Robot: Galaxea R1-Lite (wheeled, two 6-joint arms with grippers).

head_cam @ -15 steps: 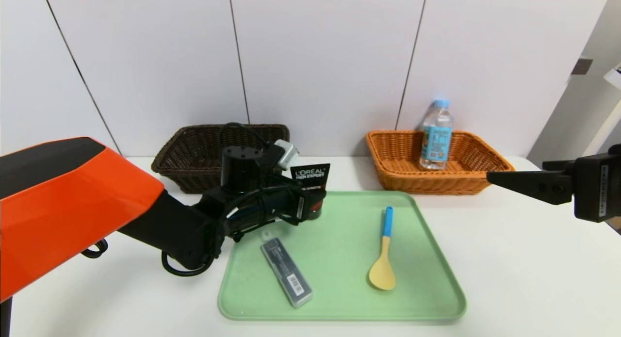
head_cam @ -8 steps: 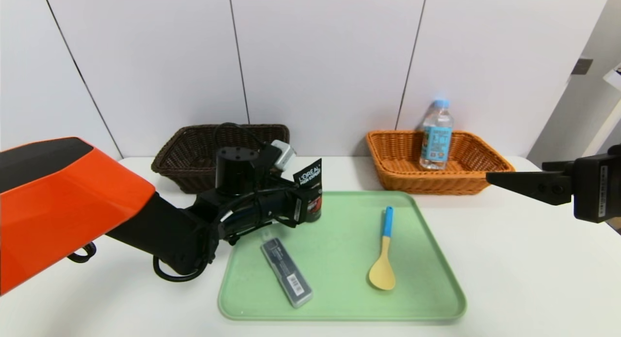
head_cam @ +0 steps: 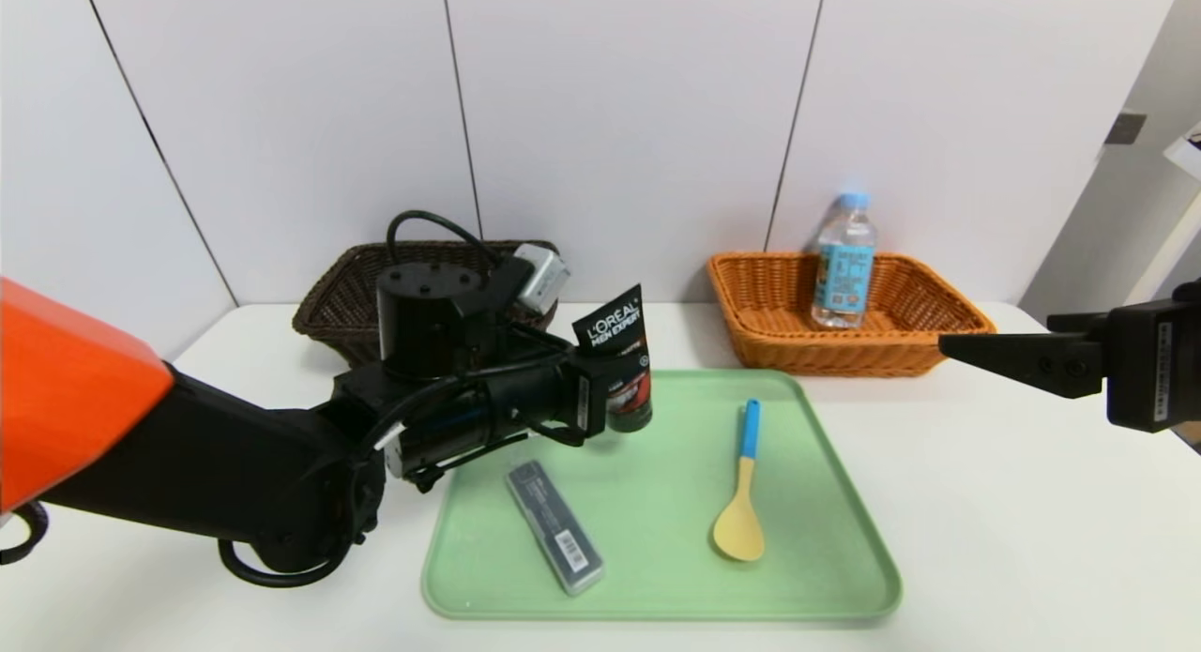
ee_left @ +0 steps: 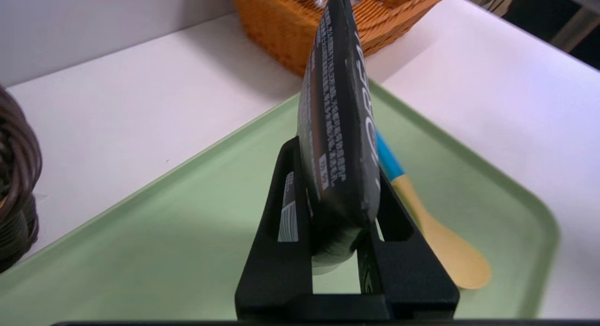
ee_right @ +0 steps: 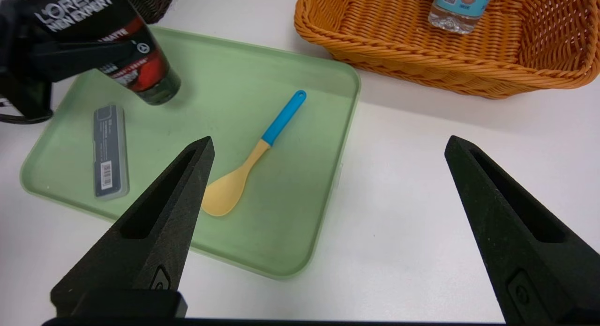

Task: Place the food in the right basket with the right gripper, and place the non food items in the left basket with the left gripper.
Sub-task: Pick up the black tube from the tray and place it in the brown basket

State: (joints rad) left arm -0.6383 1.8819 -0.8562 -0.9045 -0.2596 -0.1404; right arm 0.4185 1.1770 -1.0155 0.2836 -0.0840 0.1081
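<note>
The L'Oreal tube, now in the air over the green tray, will be let go by my left gripper, which will set it free near the middle of the dark brown basket's bottom (head_cam: 425,298).
My left gripper (head_cam: 615,399) (ee_left: 335,162) is shut on the lower part of a black and red L'Oreal tube (head_cam: 621,361) (ee_left: 337,105). It holds the tube tilted, cap down, in the air over the green tray's (head_cam: 657,603) far left corner. The dark brown left basket (head_cam: 352,291) stands just behind the arm. A grey flat case (head_cam: 554,528) and a yellow spoon with a blue handle (head_cam: 741,492) lie on the tray. A water bottle (head_cam: 844,263) stands in the orange right basket (head_cam: 901,347). Right of the tray, my right gripper (head_cam: 950,344) (ee_right: 329,140) hangs open and holds nothing.
Both baskets stand against the white back wall. White tabletop lies between the tray's right edge and the right gripper. The left arm's orange body fills the near left of the head view.
The left gripper closed on the tube, then lifted it off the tray and tilted it. The left arm rose. The right arm has not moved.
</note>
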